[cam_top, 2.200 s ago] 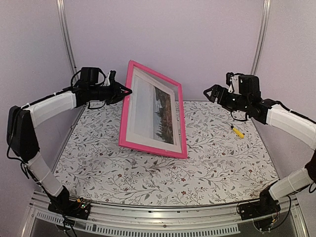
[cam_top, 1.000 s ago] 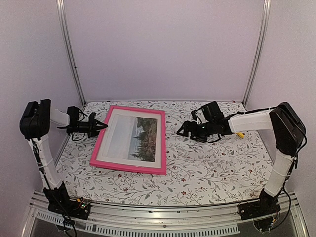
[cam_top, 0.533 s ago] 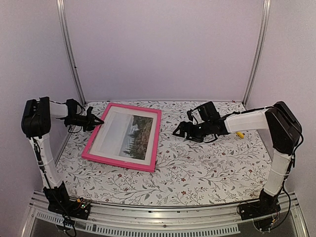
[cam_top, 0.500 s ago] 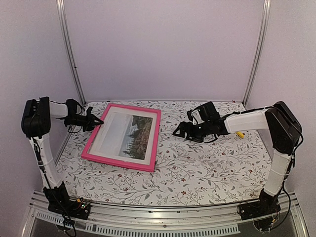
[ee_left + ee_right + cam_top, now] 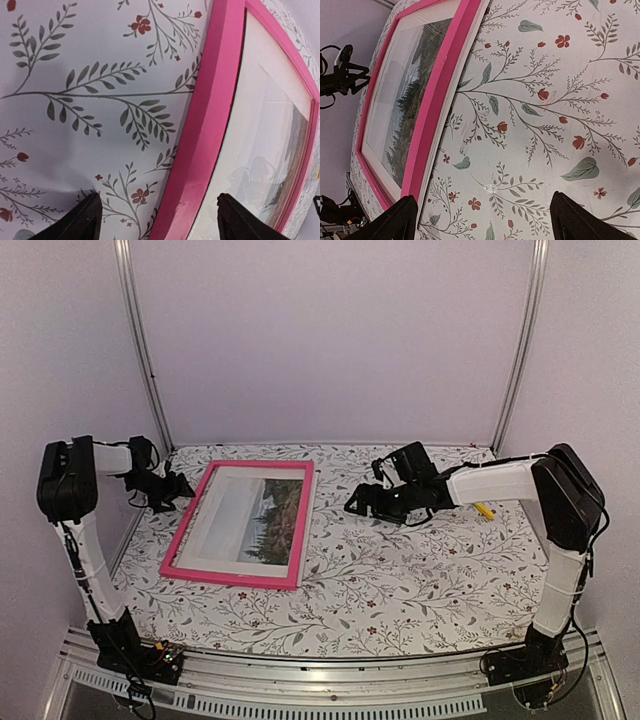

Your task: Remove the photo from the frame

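I can see the photo's white edge sticking out beneath the frame, so next I take the frame's closest side (image 5: 190, 511) with my left gripper and lift the frame clear of the photo.
The frame (image 5: 183, 540), pink-bordered, lies flat on the left half of the floral table. The photo (image 5: 262, 522) sits inside it, face up, with its white border and dark trees showing. My left gripper (image 5: 180, 486) is open at the frame's far left corner. In the left wrist view the pink frame rail (image 5: 215, 125) runs between the spread fingers of that gripper (image 5: 160, 220), and nothing is clamped. My right gripper (image 5: 356, 505) is open and empty just right of the frame. In its wrist view the gripper (image 5: 485, 220) hovers over bare table beside the frame (image 5: 440, 95) and photo (image 5: 407, 100).
A small yellow object (image 5: 483, 510) lies on the table (image 5: 420, 580) at the right, behind my right forearm. Pale walls and metal posts (image 5: 140, 350) close in the back and sides. A metal rail (image 5: 330, 660) runs along the near edge.
The frame went from propped up in my left gripper to lying flat, then slid left. My left gripper opened and released it. The right gripper crept left towards the frame.
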